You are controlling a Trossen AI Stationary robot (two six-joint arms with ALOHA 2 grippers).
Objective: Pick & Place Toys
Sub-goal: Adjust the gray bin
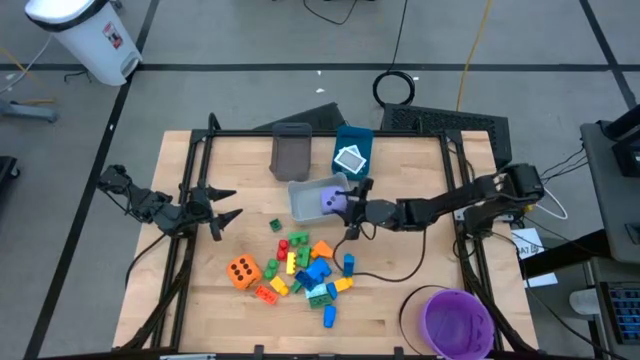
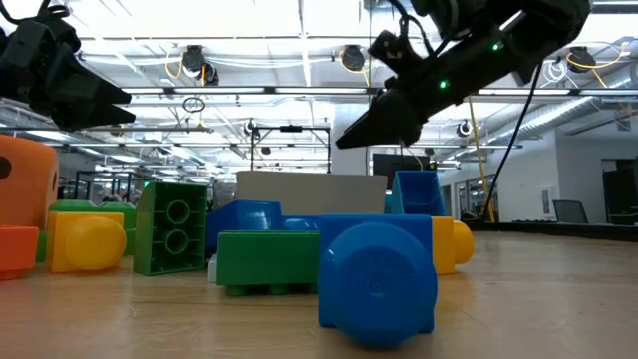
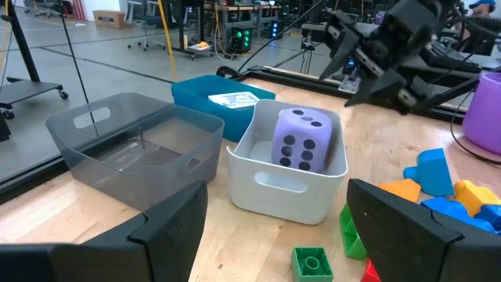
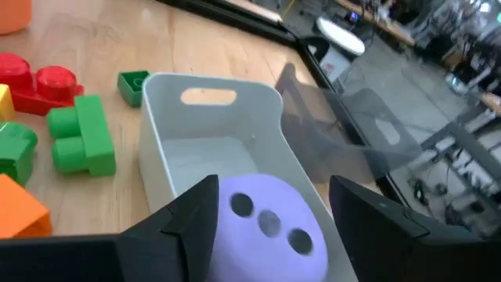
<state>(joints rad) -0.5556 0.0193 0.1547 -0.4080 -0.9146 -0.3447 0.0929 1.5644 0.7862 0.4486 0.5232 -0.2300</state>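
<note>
The white bin sits crooked to the blue bin, so the robot's right gripper should grab the white bin's rim (image 3: 341,133) beside the purple die and straighten that bin.
A purple dotted die (image 3: 305,139) sits inside the white bin (image 3: 286,184), at the end nearest my right arm, its top about level with the rim. My right gripper (image 1: 350,207) hovers open just above and beside the die (image 4: 262,227). Its fingers stand apart from the die on either side and touch nothing. My left gripper (image 1: 228,205) waits open near the table's left side, pointing at the bins. A pile of small coloured bricks (image 1: 305,268) and an orange die (image 1: 241,271) lie on the table nearer the front edge.
A clear grey bin (image 1: 291,152) and a blue bin (image 1: 352,150) holding a white-teal tile (image 1: 350,160) stand behind the white bin. A round purple bowl (image 1: 458,320) sits at the front right. A loose green brick (image 1: 275,225) lies near the white bin.
</note>
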